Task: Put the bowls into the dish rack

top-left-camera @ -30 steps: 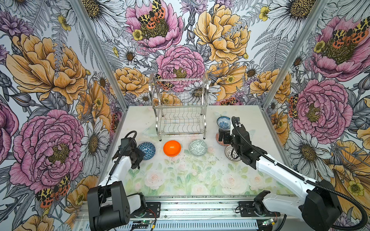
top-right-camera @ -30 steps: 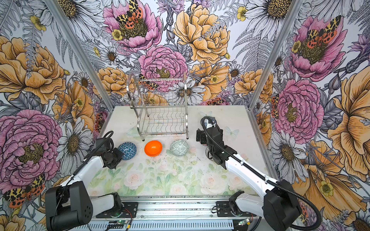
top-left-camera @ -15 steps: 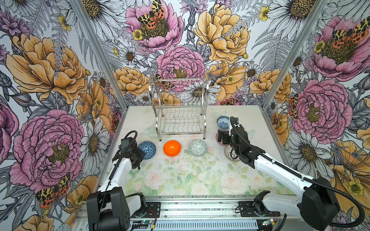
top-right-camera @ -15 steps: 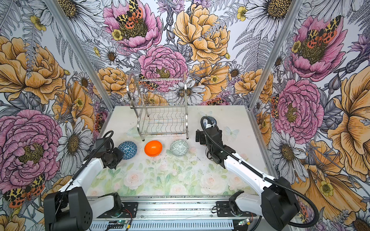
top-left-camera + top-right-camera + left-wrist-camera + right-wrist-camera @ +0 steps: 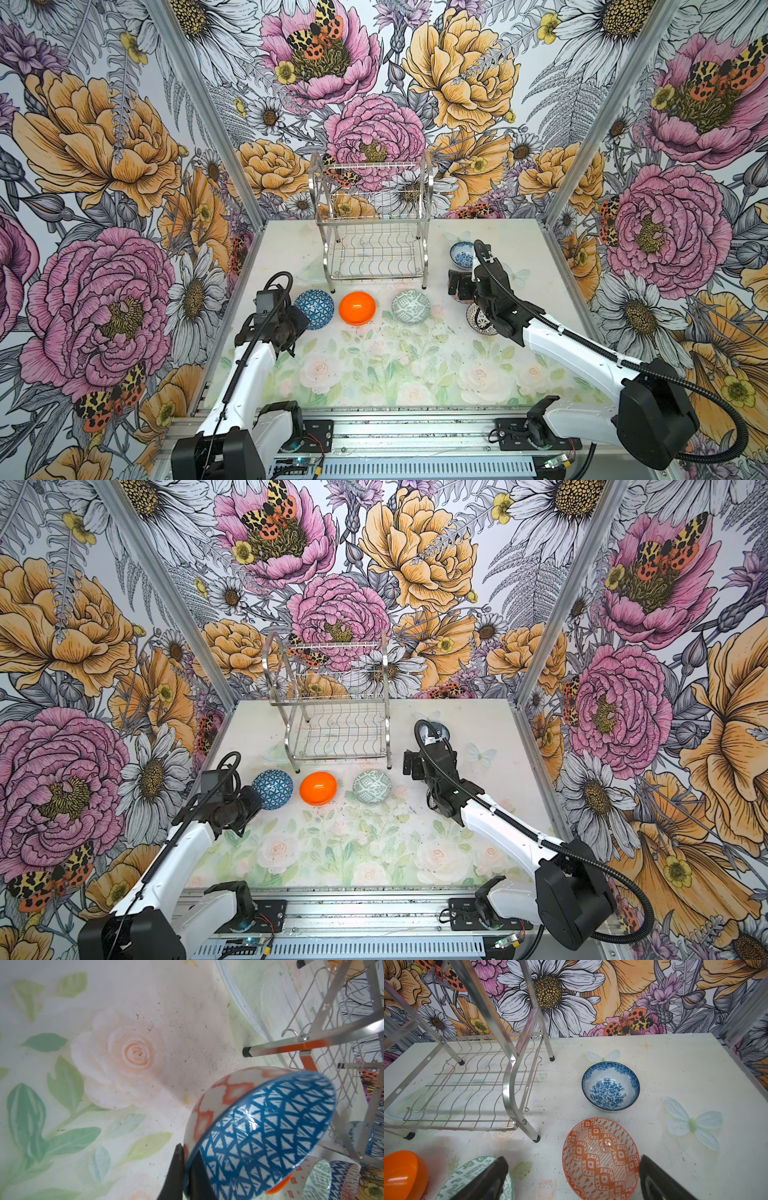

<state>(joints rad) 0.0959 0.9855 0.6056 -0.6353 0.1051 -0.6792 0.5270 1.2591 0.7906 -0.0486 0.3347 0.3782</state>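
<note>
Next, my left gripper should carry the navy-white zigzag bowl, now held by its rim to the left of the orange bowl, to the right and release it in front of the gap (image 5: pixel 388 328) between the orange and grey-green bowls.
My left gripper (image 5: pixel 297 322) (image 5: pixel 185 1151) is shut on the rim of the navy-white zigzag bowl (image 5: pixel 314 308) (image 5: pixel 259 1126), which tilts on edge at the front left. To its right, the plain orange bowl (image 5: pixel 357 307) and the grey-green bowl (image 5: pixel 410 306) sit in a row before the dish rack (image 5: pixel 374 232). My right gripper (image 5: pixel 459 286) (image 5: pixel 572 1159) hangs open over the orange-red patterned bowl (image 5: pixel 601 1159), its fingers on either side of it and apart from it. The blue-white floral bowl (image 5: pixel 610 1086) stands behind. The white bowl with black lattice (image 5: pixel 480 322) is partly under my right arm.
Both wire shelves of the rack (image 5: pixel 336 729) hold nothing. Its front right leg (image 5: pixel 536 1138) stands close to the orange-red bowl. Metal posts and floral walls close in the table on three sides.
The zigzag bowl has shifted slightly right, toward the orange bowl, in my left gripper. My right gripper has edged a little left over the orange-red bowl.
</note>
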